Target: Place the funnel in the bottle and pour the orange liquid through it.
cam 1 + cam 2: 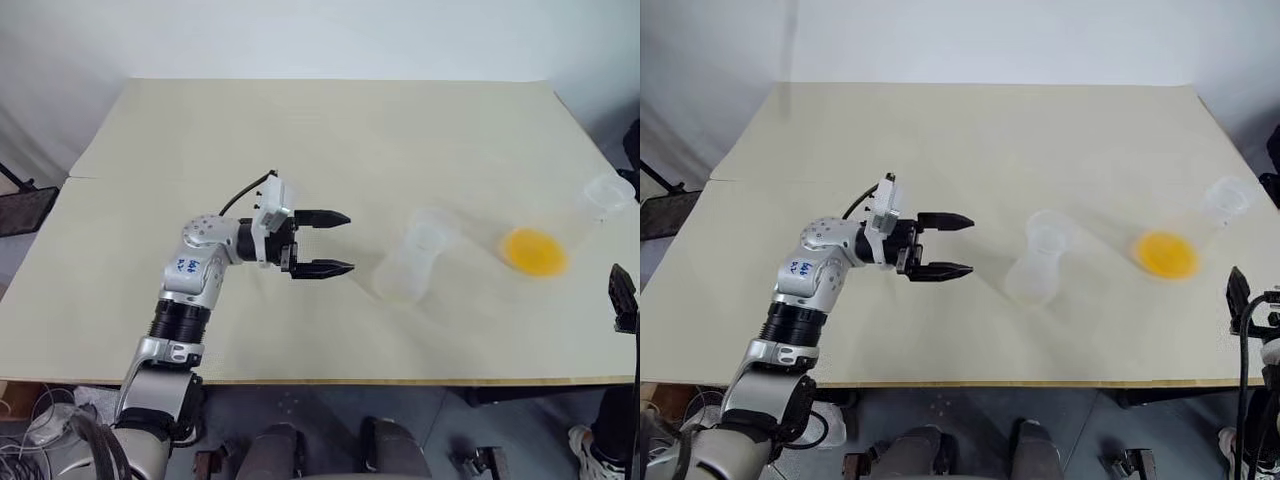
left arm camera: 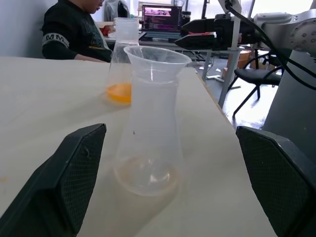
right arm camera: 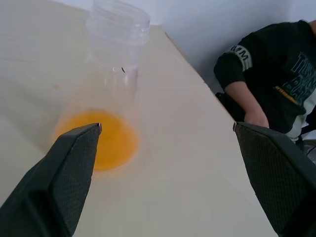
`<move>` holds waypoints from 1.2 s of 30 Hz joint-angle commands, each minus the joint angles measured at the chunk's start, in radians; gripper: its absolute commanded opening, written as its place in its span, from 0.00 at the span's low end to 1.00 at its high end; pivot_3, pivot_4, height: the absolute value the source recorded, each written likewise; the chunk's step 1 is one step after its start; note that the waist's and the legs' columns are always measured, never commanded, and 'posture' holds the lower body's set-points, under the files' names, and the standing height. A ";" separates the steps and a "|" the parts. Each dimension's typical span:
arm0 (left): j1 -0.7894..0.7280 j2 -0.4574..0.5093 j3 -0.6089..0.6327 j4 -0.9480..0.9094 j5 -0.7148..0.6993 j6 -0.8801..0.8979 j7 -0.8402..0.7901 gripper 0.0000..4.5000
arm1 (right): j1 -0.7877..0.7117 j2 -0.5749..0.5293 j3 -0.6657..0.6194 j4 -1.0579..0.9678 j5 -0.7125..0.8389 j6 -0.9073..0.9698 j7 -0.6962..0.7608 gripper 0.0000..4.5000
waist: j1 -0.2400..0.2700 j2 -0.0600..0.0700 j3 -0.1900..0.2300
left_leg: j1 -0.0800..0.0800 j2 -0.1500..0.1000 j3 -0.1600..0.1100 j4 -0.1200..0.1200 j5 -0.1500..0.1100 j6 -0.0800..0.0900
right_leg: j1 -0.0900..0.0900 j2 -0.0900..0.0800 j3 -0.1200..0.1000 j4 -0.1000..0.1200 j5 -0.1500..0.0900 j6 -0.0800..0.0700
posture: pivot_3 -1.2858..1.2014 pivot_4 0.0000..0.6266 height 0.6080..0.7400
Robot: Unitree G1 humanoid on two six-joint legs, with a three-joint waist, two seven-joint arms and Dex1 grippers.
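Next, my right gripper grips the clear flask's neck (image 1: pixel 599 203) (image 3: pixel 114 56), just under its threads and well above the orange liquid.
The bottle (image 1: pixel 403 277) stands upright mid-table, translucent with a wide base. The clear funnel (image 2: pixel 157 55) sits in its neck, its wide rim on top. My left gripper (image 1: pixel 325 243) is open just left of the bottle, fingers level and pointing at it, not touching; the bottle (image 2: pixel 148 148) stands between the fingers further out. The orange liquid (image 1: pixel 535 252) lies in the bottom of a second clear flask (image 3: pixel 118 29) with a threaded neck, to the right. My right gripper (image 3: pixel 168 126) is open at the table's right edge, pointing at that flask and apart from it.
The pale table (image 1: pixel 300 140) runs wide behind and to the left. A person in a black sweater (image 3: pixel 266 74) sits beyond the far right side. A laptop (image 2: pixel 160 17) and a chair (image 2: pixel 256 76) stand off the table.
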 commanded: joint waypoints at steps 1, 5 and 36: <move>0.016 0.005 0.003 -0.067 -0.029 0.011 0.022 1.00 | -0.038 -0.040 -0.025 0.023 0.036 0.013 0.028 1.00 | 0.001 0.000 0.000 | 0.000 0.000 0.000 0.000 0.000 0.000 | 0.000 0.000 0.000 0.000 0.000 0.000 | 0.52 0.24 1.00; 0.038 -0.002 -0.001 -0.101 -0.043 0.028 0.047 1.00 | -0.083 -0.069 -0.011 0.085 0.065 0.028 0.070 1.00 | 0.001 0.000 0.000 | 0.000 0.000 -0.001 0.000 0.000 0.000 | 0.000 0.000 0.000 0.000 0.000 0.000 | 0.52 0.24 1.00; 0.122 0.042 0.007 -0.265 -0.115 0.112 0.160 1.00 | -0.604 -0.213 0.236 0.741 -0.048 -0.197 0.253 1.00 | -0.003 0.001 0.000 | -0.001 0.001 -0.001 0.000 0.000 0.000 | 0.001 0.000 -0.002 -0.003 0.000 0.000 | 0.52 0.24 1.00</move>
